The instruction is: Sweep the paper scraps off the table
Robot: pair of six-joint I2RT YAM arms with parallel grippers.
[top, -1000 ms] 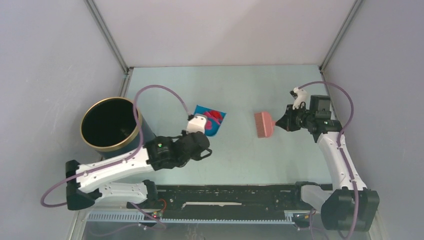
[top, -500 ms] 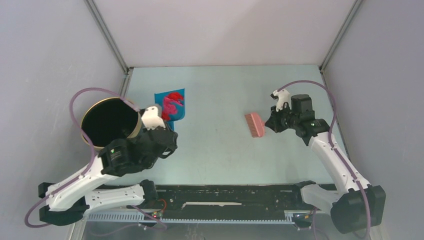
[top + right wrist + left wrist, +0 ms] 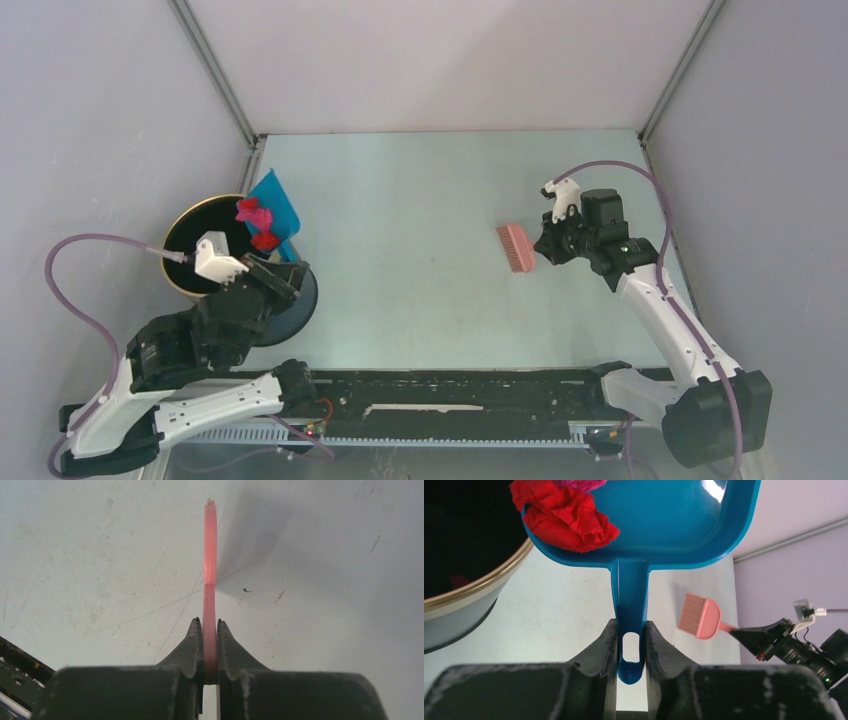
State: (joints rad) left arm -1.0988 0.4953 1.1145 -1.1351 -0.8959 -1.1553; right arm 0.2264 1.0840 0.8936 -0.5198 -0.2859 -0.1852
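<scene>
Next, I let go of the blue dustpan with my left gripper on the table (image 3: 441, 284) between the bin and the pink hand brush. The dustpan is now tilted over the bin's rim.
My left gripper (image 3: 630, 647) is shut on the handle of the blue dustpan (image 3: 664, 525), also seen in the top view (image 3: 277, 202), tilted over the rim of the black bin (image 3: 205, 250). Red and magenta paper scraps (image 3: 256, 225) lie on the pan's left side over the bin mouth; they also show in the left wrist view (image 3: 564, 517). My right gripper (image 3: 210, 630) is shut on the pink hand brush (image 3: 210, 570), held above the mint-green table (image 3: 420, 290) at the right; the brush head shows in the top view (image 3: 514, 247). No scraps show on the table.
The gold-rimmed bin stands at the table's left edge by the grey wall. A black rail (image 3: 450, 395) runs along the front edge. Grey-white walls bound the table on three sides.
My left arm has swung left, carrying the dustpan from mid-table to over the bin and tilting it. The right gripper with the brush shifted slightly left, then held.
</scene>
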